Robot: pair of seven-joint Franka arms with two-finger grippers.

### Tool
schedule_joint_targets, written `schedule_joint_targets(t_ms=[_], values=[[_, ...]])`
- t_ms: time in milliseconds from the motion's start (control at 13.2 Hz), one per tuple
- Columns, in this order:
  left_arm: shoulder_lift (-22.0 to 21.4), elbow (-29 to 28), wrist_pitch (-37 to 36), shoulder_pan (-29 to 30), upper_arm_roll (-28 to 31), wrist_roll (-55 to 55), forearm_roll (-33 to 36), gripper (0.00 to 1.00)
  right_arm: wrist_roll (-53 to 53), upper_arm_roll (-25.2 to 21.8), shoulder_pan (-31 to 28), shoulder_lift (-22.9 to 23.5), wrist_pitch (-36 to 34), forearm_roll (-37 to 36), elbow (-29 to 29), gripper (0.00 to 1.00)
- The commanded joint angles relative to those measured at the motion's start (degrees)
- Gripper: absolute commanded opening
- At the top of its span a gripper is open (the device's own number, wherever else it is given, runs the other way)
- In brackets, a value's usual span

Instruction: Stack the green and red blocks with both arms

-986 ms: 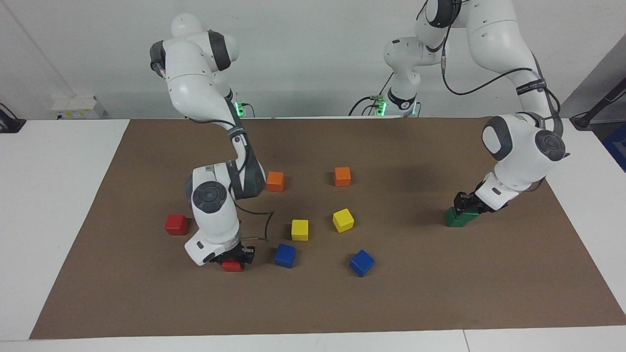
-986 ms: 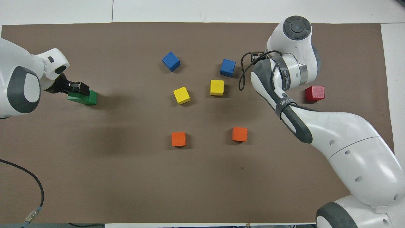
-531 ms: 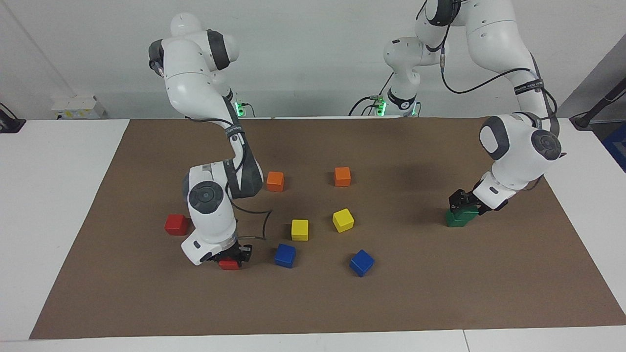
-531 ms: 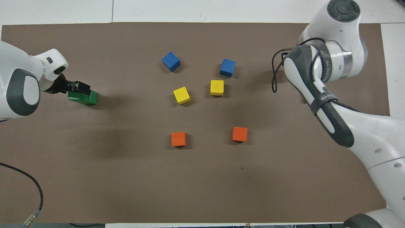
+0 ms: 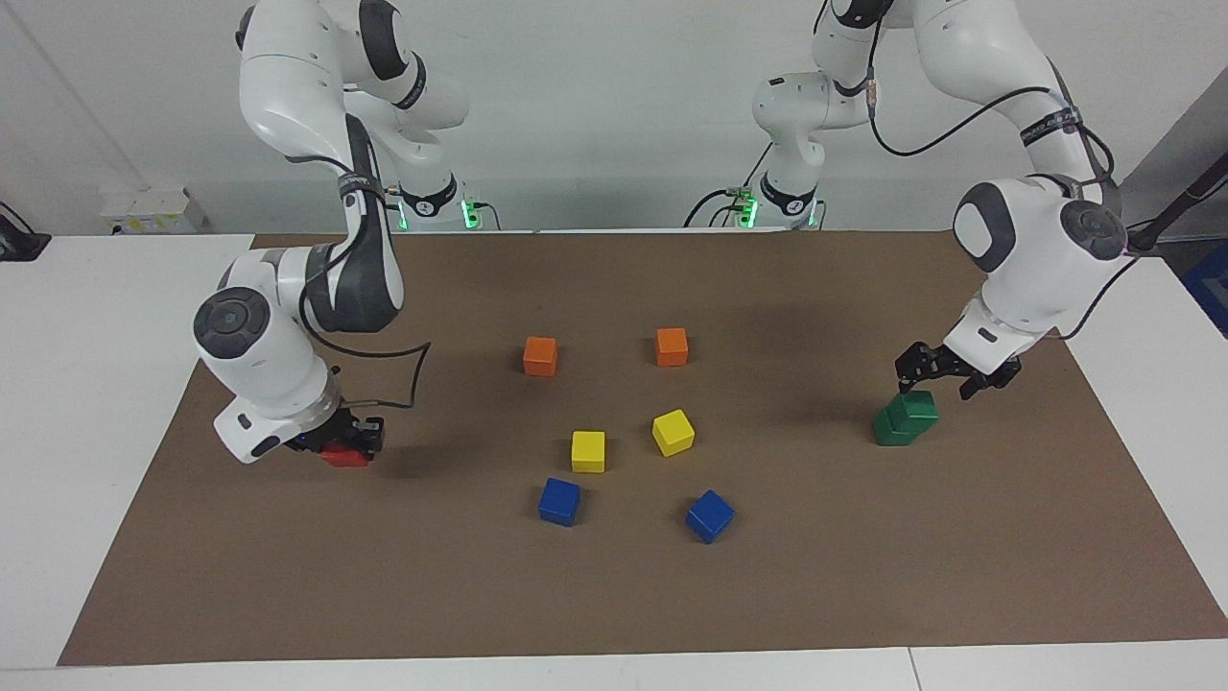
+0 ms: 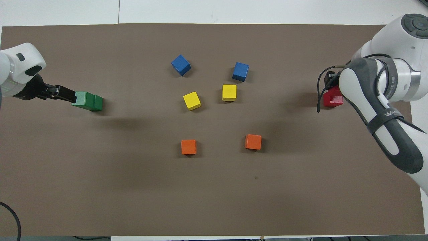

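Observation:
The robot's right gripper will release the red cube on top of the second red cube (image 6: pixel 334 98).
Two dark green cubes (image 5: pixel 907 418) stand stacked toward the left arm's end of the table, the top one squarely on the lower one; they also show in the overhead view (image 6: pixel 87 101). My left gripper (image 5: pixel 945 377) is open and empty just above the stack, off the top cube. My right gripper (image 5: pixel 347 440) is shut on a red cube (image 5: pixel 343 457) and holds it right over the second red cube, toward the right arm's end. In the overhead view the two red cubes (image 6: pixel 333 99) overlap. I cannot tell whether they touch.
Two orange cubes (image 5: pixel 540 355) (image 5: pixel 672 346), two yellow cubes (image 5: pixel 588 451) (image 5: pixel 673 432) and two blue cubes (image 5: pixel 559 501) (image 5: pixel 710 515) lie spread over the middle of the brown mat (image 5: pixel 614 605). White table shows around the mat.
My right arm has carried the red cube toward its own end of the table, over the other red cube. My left gripper has opened and lifted off the green stack.

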Motion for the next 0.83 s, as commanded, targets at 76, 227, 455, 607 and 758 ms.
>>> schedule_joint_targets(t_ms=[76,227,455,607,758], values=[[-3.32,4.73,-9.07,-0.38,-0.57,-1.20,0.66,1.00,0.12,0.68,-0.90,-3.52,7.76,1.14,-7.74,0.00],[-7.89,0.97,-10.05,0.14,-0.40,-1.29,0.66,1.00,-0.04,0.68,-1.08,-3.52,8.29,1.05,-8.00,0.00],[-9.58,0.33,-11.10,-1.17,-0.31,-6.02,0.66,1.00,-0.31,0.68,-1.25,-3.87,10.04,1.05,-10.01,0.00],[-11.24,-1.06,-12.07,-1.00,-0.31,-5.34,0.66,1.00,-0.66,0.68,-1.43,-4.92,12.59,1.05,-13.26,0.00],[-12.66,-4.05,-10.06,-1.00,-0.31,-5.68,0.66,1.00,-1.01,0.68,-1.52,-5.28,13.30,1.05,-14.24,0.00]])
